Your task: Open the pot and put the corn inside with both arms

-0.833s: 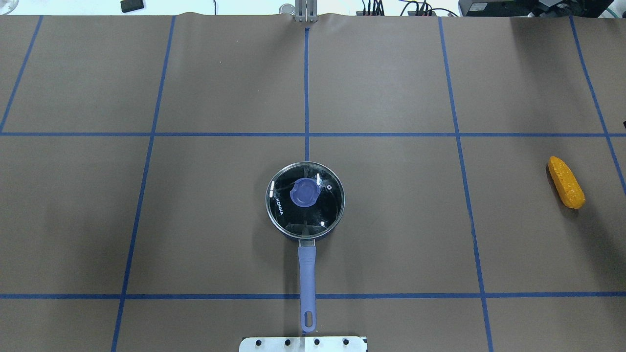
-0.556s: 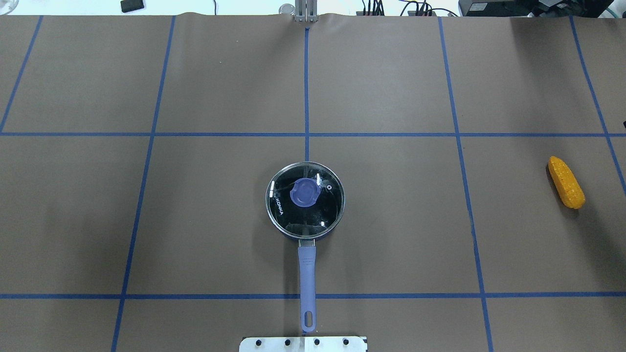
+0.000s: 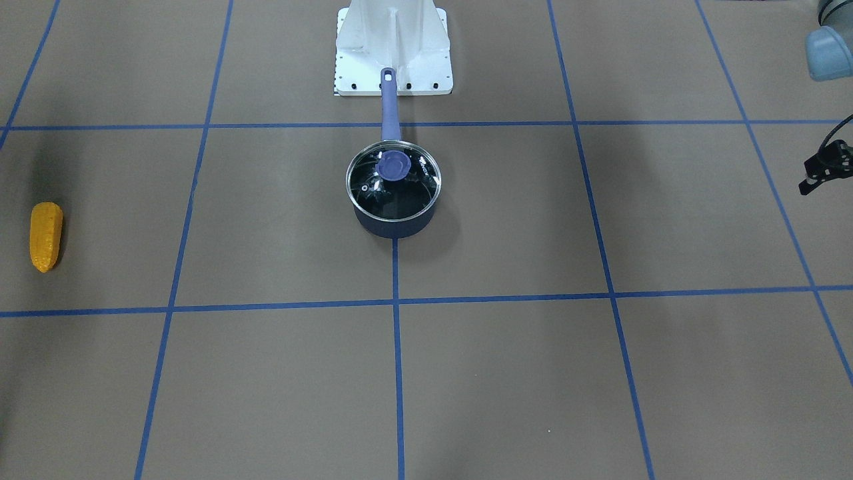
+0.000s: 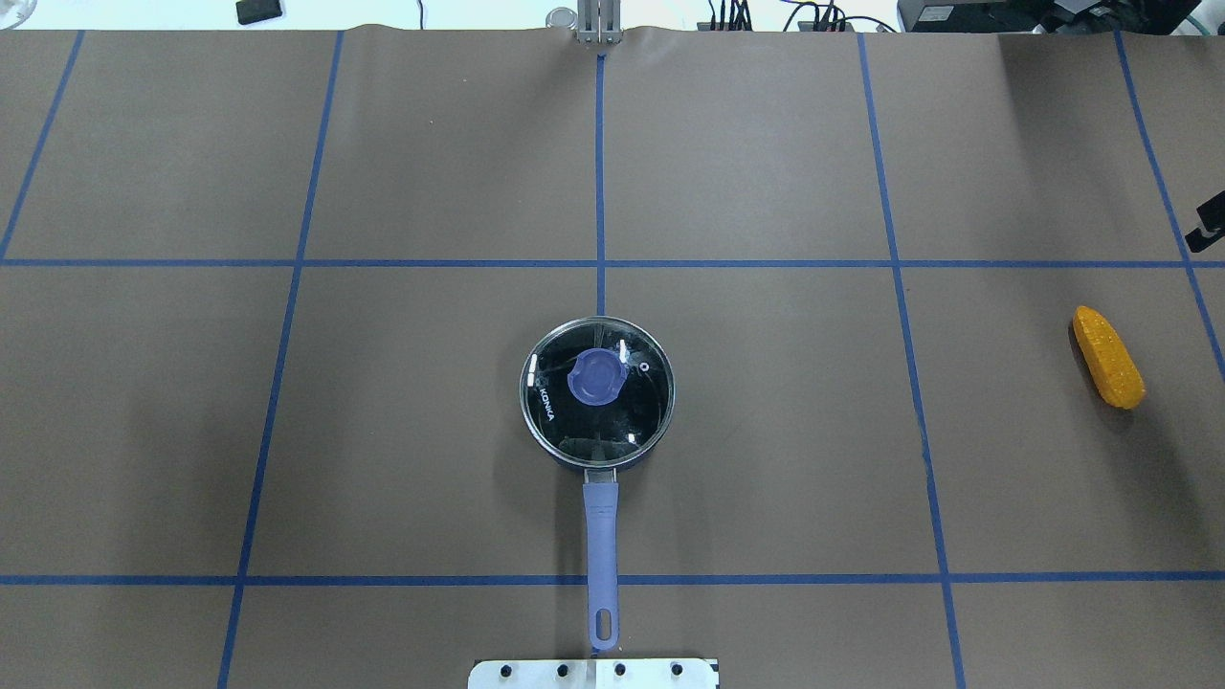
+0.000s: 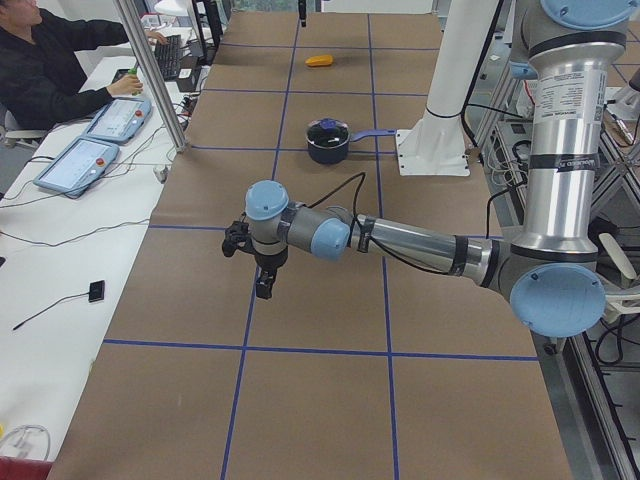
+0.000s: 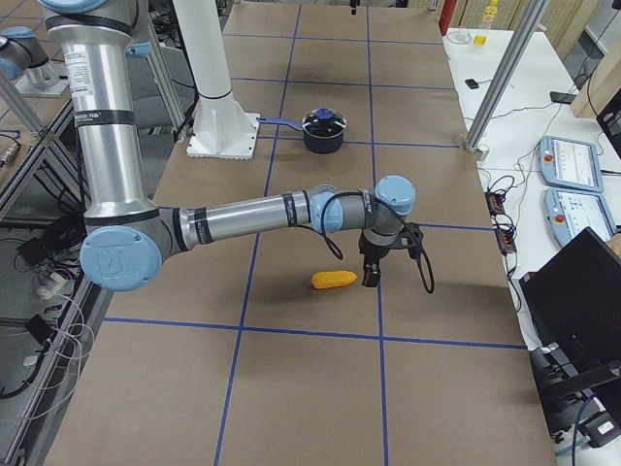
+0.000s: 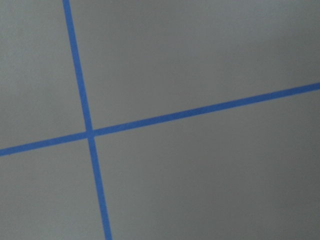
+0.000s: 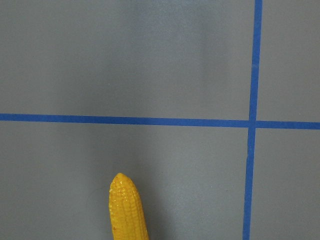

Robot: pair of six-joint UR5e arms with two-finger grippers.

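The corn's middle (image 3: 46, 232) (image 8: 131, 233), back from its pointed tip, is next for my right gripper, which should close there across the corn's two long sides.
The pot (image 4: 597, 450) stands at the table's middle with its glass lid (image 4: 574, 421) and purple knob (image 4: 595, 376) on it, handle (image 4: 601, 536) toward the robot. It also shows in the front view (image 3: 393, 223). The corn (image 4: 1108, 356) lies flat far right, and at the left edge in the front view (image 3: 46, 235). My right gripper (image 6: 369, 277) hovers just past the corn's (image 6: 335, 280) end; its wrist view shows the corn's tip (image 8: 128, 210). My left gripper (image 5: 262, 288) hovers over bare table far left of the pot. I cannot tell whether either is open or shut.
The white robot base plate (image 4: 593, 673) sits just behind the pot handle's end. Blue tape lines (image 4: 600, 172) grid the brown table. An operator (image 5: 50, 60) and control pendants (image 5: 110, 118) are beyond the far edge, by a metal post (image 5: 150, 80).
A black part of my right gripper has come further into the overhead view at its right edge, beyond the corn. The pot, lid and corn have not moved.
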